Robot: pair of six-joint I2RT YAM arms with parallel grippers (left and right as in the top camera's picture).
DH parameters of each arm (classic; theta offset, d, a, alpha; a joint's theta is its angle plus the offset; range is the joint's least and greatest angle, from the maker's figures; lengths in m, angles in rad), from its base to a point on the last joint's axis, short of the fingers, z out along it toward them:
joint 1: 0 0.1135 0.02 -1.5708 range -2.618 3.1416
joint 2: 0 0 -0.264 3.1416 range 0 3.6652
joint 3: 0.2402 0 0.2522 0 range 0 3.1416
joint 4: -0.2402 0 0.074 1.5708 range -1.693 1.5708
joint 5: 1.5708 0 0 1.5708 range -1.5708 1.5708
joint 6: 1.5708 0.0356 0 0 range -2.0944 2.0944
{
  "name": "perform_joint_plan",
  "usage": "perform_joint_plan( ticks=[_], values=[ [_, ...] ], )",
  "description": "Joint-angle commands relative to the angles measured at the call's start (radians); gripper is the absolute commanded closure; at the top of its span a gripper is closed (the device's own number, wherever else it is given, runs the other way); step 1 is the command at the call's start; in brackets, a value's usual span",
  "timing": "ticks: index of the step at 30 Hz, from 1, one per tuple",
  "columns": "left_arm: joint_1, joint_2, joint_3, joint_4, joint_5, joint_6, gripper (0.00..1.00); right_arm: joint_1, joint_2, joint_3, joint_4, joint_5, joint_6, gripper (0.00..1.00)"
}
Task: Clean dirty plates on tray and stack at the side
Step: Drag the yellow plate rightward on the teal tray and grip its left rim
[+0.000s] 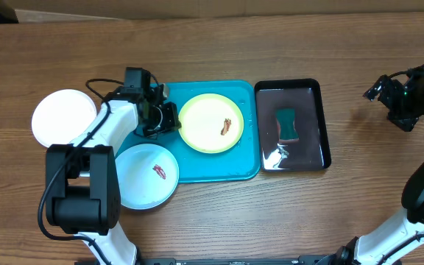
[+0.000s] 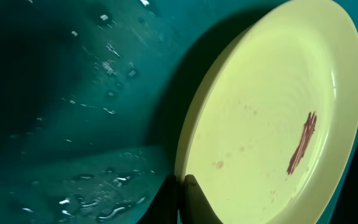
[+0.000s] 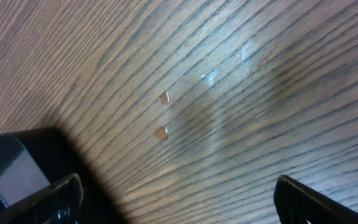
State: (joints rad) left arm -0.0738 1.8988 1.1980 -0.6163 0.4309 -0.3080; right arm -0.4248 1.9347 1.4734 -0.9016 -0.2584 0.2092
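Observation:
My left gripper will open, as it pinches the yellow-green plate's rim at a low slant, then come more steeply from above and grip the plate's rim [image 1: 182, 132] before wiping.
A pale yellow-green plate [image 1: 210, 123] with a red-brown smear [image 2: 302, 143] lies in the turquoise tray [image 1: 197, 171]. My left gripper [image 1: 171, 118] is shut on this plate's left rim, and in the left wrist view the two dark fingers [image 2: 182, 180] pinch the edge of the plate [image 2: 272, 112]. A pale blue plate [image 1: 147, 175] with a red smear rests at the tray's front left corner, partly on the table. On the wood at the far left lies a white plate [image 1: 63, 116]. My right gripper [image 1: 396, 103] hangs open over bare table, with nothing between its fingers [image 3: 176, 199].
A glossy black tray [image 1: 311, 132] stands right of the turquoise one, with a green sponge [image 1: 288, 125] in it. Water drops lie on the turquoise tray floor [image 2: 92, 93]. The left arm's base [image 1: 149, 260] sits at the front left.

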Motion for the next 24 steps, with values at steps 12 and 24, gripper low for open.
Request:
perform_joint_plan(
  ticks=[12,24],
  values=[
    [-0.023,0.011,0.022,0.073,-0.153,0.048,0.64,-0.003,-0.008,0.021,0.003,-0.005,0.004,0.0],
    [-0.1,0.011,0.018,0.126,-0.225,0.11,0.67,-0.003,-0.008,0.021,0.003,-0.005,0.004,0.0]
  ],
)
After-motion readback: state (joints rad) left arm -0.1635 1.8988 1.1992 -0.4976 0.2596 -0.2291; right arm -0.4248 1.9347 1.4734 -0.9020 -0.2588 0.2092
